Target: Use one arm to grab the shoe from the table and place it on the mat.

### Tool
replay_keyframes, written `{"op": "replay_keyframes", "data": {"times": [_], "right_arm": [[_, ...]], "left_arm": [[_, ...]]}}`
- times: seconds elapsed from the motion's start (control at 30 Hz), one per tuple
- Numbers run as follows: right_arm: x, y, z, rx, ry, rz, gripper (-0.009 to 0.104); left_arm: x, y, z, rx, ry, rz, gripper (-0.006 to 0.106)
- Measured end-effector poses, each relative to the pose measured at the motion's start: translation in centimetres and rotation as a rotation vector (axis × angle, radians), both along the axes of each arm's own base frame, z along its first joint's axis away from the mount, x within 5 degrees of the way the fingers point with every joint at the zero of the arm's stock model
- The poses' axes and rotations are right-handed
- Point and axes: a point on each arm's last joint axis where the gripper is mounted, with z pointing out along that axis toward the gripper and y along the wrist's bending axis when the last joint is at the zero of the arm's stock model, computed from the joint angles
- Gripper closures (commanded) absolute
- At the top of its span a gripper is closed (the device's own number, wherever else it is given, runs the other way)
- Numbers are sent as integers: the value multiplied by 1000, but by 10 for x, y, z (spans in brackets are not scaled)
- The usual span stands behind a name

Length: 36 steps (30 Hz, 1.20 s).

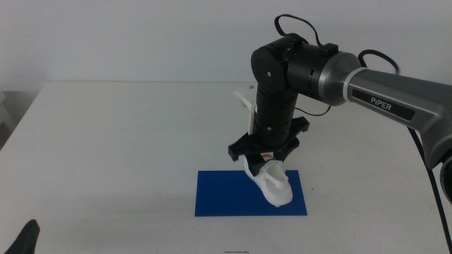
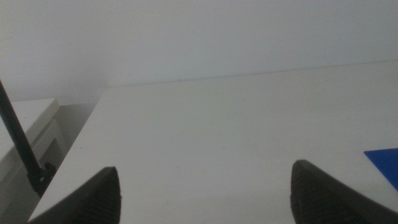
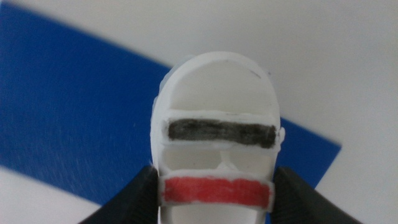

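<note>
Next, my right gripper puts the white shoe down on the middle of the dark-blue mat (image 1: 251, 191) (image 3: 138, 142), along its length.
The white shoe (image 1: 272, 182) with a black and a red strap sits over the right part of the dark-blue mat (image 1: 226, 194) on the white table (image 1: 127, 141). My right gripper (image 1: 265, 156) comes straight down on it from the arm (image 1: 381, 88) at the right. In the right wrist view its two jaws press both sides of the shoe (image 3: 217, 134) by the red strap, above the mat (image 3: 68, 106). I cannot tell whether the sole touches the mat. My left gripper (image 2: 205, 193) waits open and empty at the table's near left; only its tip (image 1: 25, 236) shows in the middle view.
A corner of the mat (image 2: 385, 163) shows at the edge of the left wrist view. The table's left edge (image 2: 81, 137) drops off beside a white cabinet (image 2: 28, 124).
</note>
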Motion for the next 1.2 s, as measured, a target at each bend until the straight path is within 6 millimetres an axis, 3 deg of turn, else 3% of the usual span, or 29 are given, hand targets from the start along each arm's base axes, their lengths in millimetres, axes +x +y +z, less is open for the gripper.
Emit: {"op": "replay_keyframes", "data": {"times": [0.3,0.5,1.2], "right_arm": [[-3,4,0,-24,-19,763,96],[-7,9,0,11,-36,1064,96],[-8,16,-3,83,-55,1116,96]], "left_arm": [[0,0,0,0,0,0,7],[0,0,0,0,0,0,7],[0,0,0,0,0,0,7]]}}
